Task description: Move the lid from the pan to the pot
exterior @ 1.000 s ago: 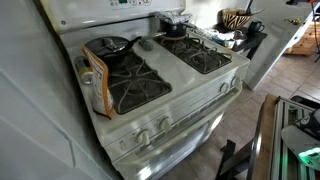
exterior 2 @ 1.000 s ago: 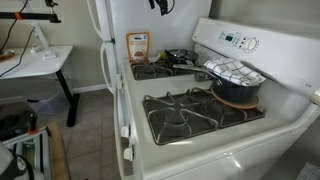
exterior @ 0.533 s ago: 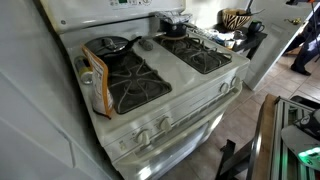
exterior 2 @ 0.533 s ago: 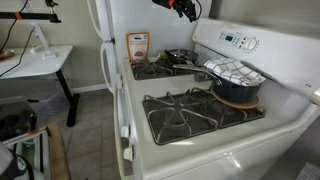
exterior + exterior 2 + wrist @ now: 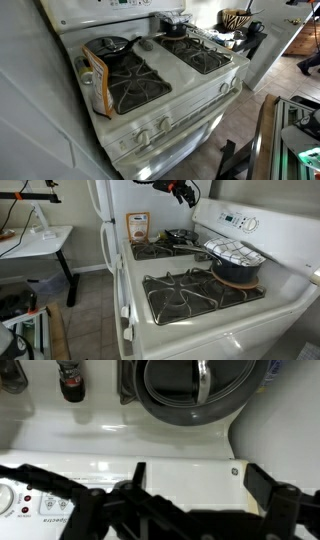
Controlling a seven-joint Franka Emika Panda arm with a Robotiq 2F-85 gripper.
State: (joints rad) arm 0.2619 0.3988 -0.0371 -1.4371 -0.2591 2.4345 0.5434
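Note:
The robot's gripper needs to next move to the lid's silver handle (image 5: 109,43) (image 5: 204,380) above the black pan and close there, because the lid has to be lifted off.
The shiny lid (image 5: 109,44) sits on the black pan on the back burner by the white wall. In an exterior view the pan (image 5: 181,238) is on the far back burner. The wrist view shows the lid (image 5: 185,390) from above, past the stove's white back panel. The dark pot (image 5: 175,29) stands on the other back burner; in an exterior view the pot (image 5: 240,273) has a checkered cloth (image 5: 232,250) on top. My gripper (image 5: 183,190) is open and empty, high above the back panel near the pan. Its fingers (image 5: 200,475) frame the panel.
An orange-edged packet (image 5: 95,80) leans at the stove's side; it also shows by the fridge (image 5: 138,226). Small bottles (image 5: 70,380) stand beside the pan. The control panel (image 5: 240,222) rises behind the burners. A counter with a basket (image 5: 238,18) is beside the stove.
My gripper has come further into an exterior view from the top, moving over the stove's back panel towards the pan. Lid, pan and pot have not moved.

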